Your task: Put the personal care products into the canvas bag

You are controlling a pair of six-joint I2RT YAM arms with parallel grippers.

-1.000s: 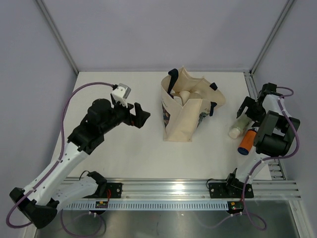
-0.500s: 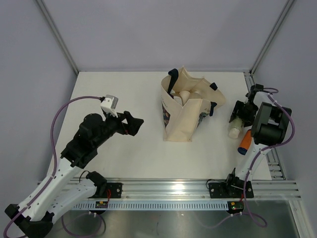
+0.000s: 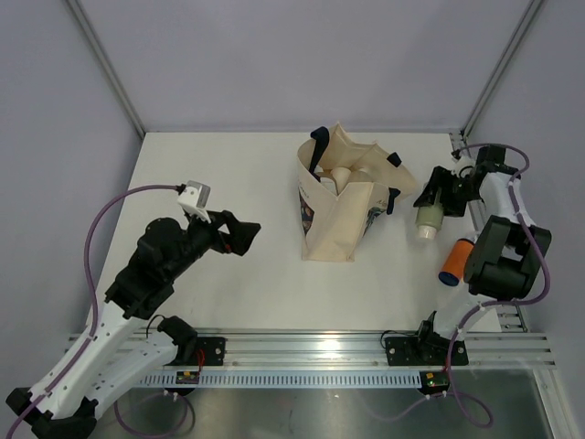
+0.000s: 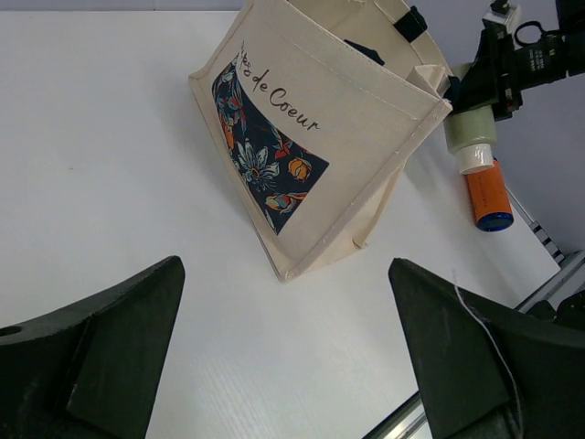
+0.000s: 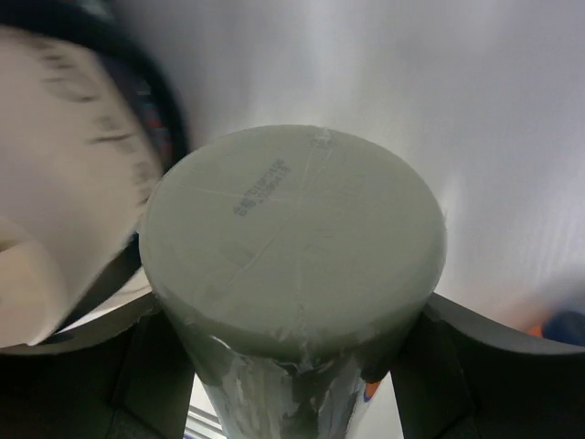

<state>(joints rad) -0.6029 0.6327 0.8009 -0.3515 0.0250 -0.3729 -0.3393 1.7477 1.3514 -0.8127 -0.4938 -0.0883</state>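
The robot's right gripper should release the pale green bottle among the products just inside the canvas bag's near side [image 3: 335, 181].
The beige canvas bag [image 3: 343, 215] stands open mid-table with its floral print [image 4: 265, 151] facing my left arm, and cream and white products [image 3: 343, 176] show inside it. My right gripper [image 3: 441, 194] is shut on a pale green bottle [image 3: 427, 217], holding it just right of the bag, white cap toward the near side. In the right wrist view the bottle's round base [image 5: 292, 242] fills the frame between the fingers [image 5: 160, 366]. An orange dark-capped bottle [image 3: 454, 262] lies on the table near the right arm. My left gripper [image 3: 243, 234] hangs open and empty, left of the bag.
A metal rail [image 3: 475, 206] runs along the table's right edge beside the orange bottle. The bag's navy handles [image 3: 319, 139] stick up at its far and right sides. Grey walls close in the back and both sides.
My right gripper has shut on the pale green bottle and lifted it from beside the orange one, up and left toward the bag. The left arm has drawn back toward the near left.
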